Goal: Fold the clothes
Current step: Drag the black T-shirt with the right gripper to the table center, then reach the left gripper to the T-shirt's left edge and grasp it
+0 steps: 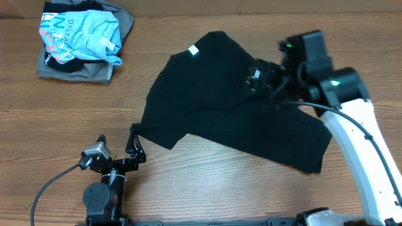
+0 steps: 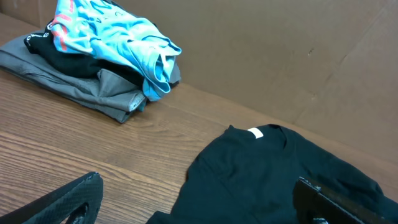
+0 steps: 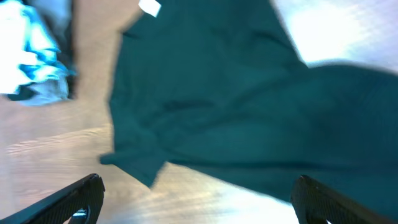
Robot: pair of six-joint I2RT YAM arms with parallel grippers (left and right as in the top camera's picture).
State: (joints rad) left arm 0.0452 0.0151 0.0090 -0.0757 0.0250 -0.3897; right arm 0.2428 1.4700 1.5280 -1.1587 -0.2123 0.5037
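Next, I close my left gripper on the black T-shirt's nearest sleeve (image 1: 154, 125), just inside that sleeve's open end.
The black T-shirt (image 1: 220, 107) lies spread and rumpled on the wooden table, its small white tag (image 1: 193, 51) at the collar on the far side. My left gripper (image 1: 135, 145) is open and empty, raised near the shirt's near-left sleeve; its wrist view shows the shirt (image 2: 261, 174) and tag (image 2: 254, 132) between the spread fingers (image 2: 199, 199). My right gripper (image 1: 254, 78) is open and empty, raised above the shirt's upper right part. The right wrist view looks down on the shirt (image 3: 217, 93) past the spread fingers (image 3: 199, 190).
A light blue printed shirt (image 1: 81, 34) lies on a folded grey garment (image 1: 75, 70) at the far left corner, also in the left wrist view (image 2: 118, 37). A brown cardboard wall (image 2: 280, 50) stands behind the table.
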